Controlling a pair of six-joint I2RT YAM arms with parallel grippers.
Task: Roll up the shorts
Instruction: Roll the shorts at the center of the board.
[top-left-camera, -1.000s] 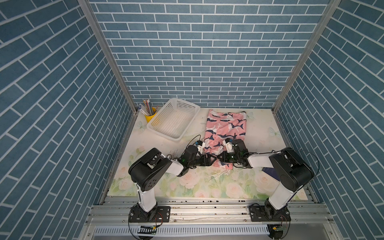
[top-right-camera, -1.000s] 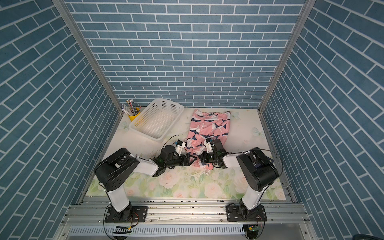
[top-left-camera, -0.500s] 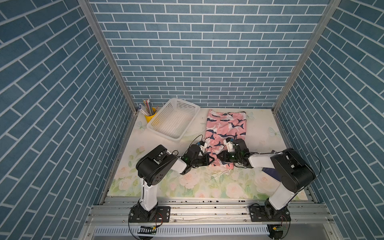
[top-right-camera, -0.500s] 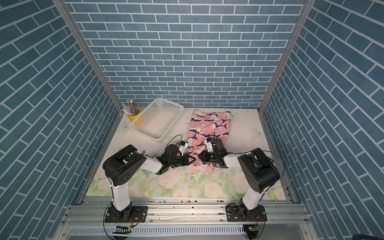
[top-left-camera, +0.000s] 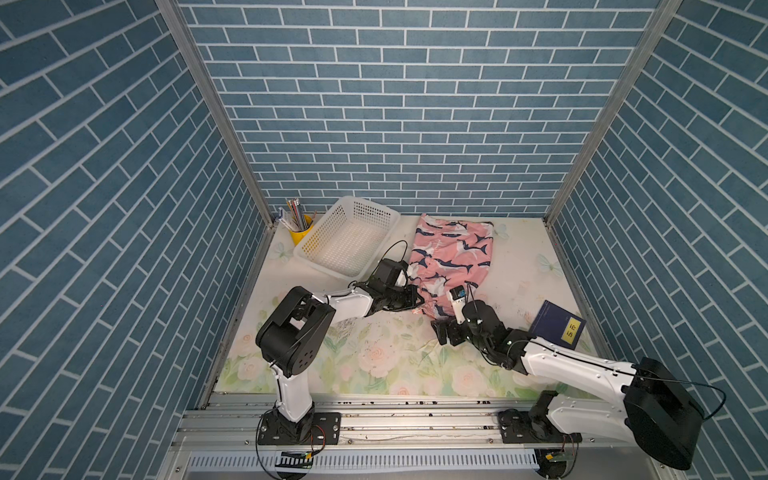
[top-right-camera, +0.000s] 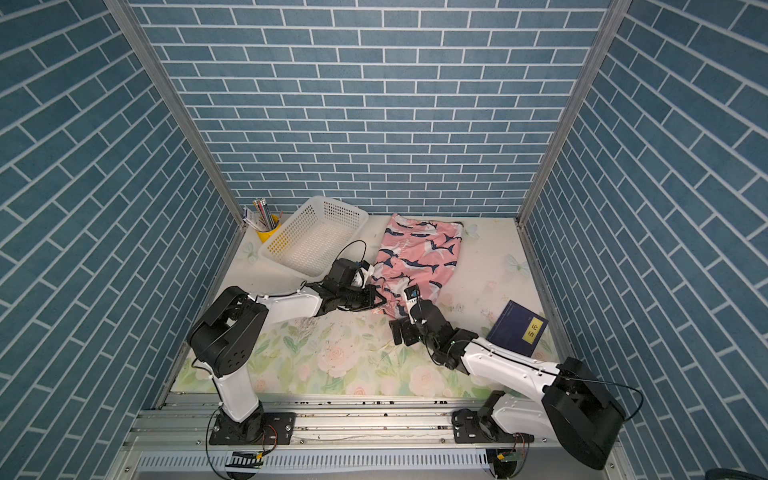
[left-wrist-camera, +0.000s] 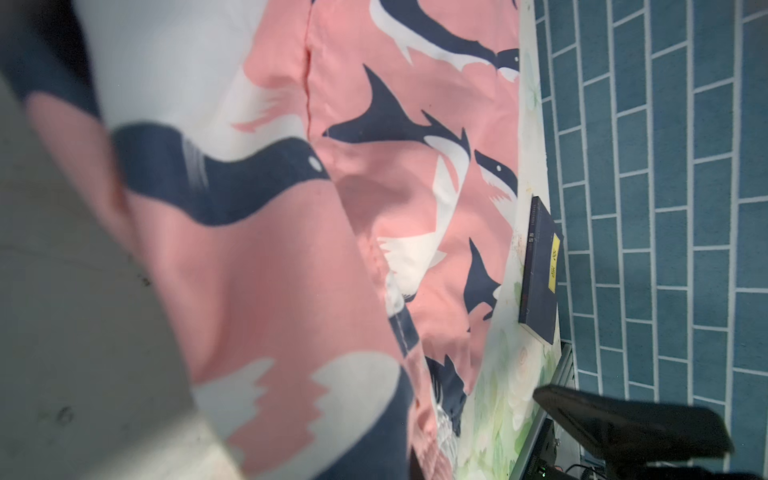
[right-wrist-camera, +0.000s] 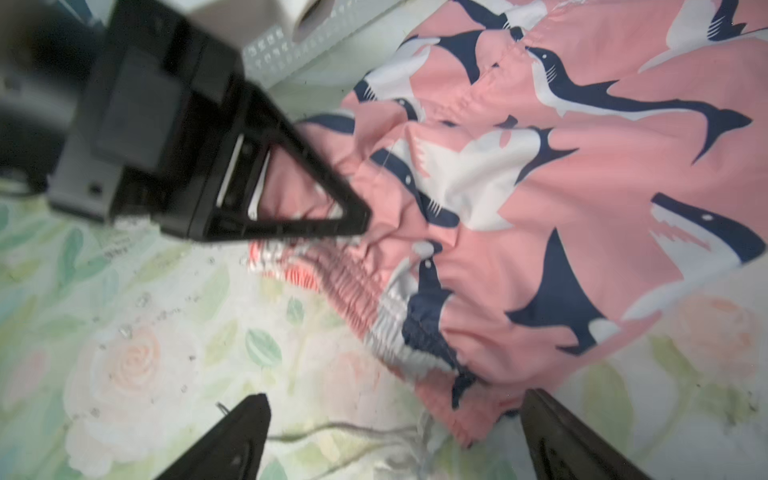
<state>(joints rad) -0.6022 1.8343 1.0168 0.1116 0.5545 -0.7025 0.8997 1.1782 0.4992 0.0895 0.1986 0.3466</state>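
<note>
My right gripper's open fingers are straddling only the drawstring and a corner of the waistband, so it should turn and take the crumpled waistband (right-wrist-camera: 380, 320) near my left gripper before rolling.
The salmon-pink shorts (top-left-camera: 453, 257) (top-right-camera: 419, 257) with navy and white sharks lie flat at the back of the table. Their gathered waistband (right-wrist-camera: 374, 299) is at the near end and is crumpled. My left gripper (top-left-camera: 417, 305) (top-right-camera: 380, 305) is shut on the waistband's left corner; the right wrist view shows its tip (right-wrist-camera: 363, 224) pinching the fabric. The left wrist view is filled with shorts fabric (left-wrist-camera: 374, 208). My right gripper (top-left-camera: 442, 332) (right-wrist-camera: 395, 409) stands open at a corner of the waistband. It holds nothing, and the drawstring and that corner of the waistband lie between its fingers.
A white perforated basket (top-left-camera: 320, 230) (top-right-camera: 291, 232) sits left of the shorts. A yellow cup of pens (top-left-camera: 300, 235) stands in the back left corner. A dark blue book (top-left-camera: 557, 330) (left-wrist-camera: 540, 270) lies at the right, next to my right arm. Blue brick walls enclose three sides.
The right gripper let go of the waistband, opened wide and drew back toward the front. The left gripper closed on the waistband's left corner.
</note>
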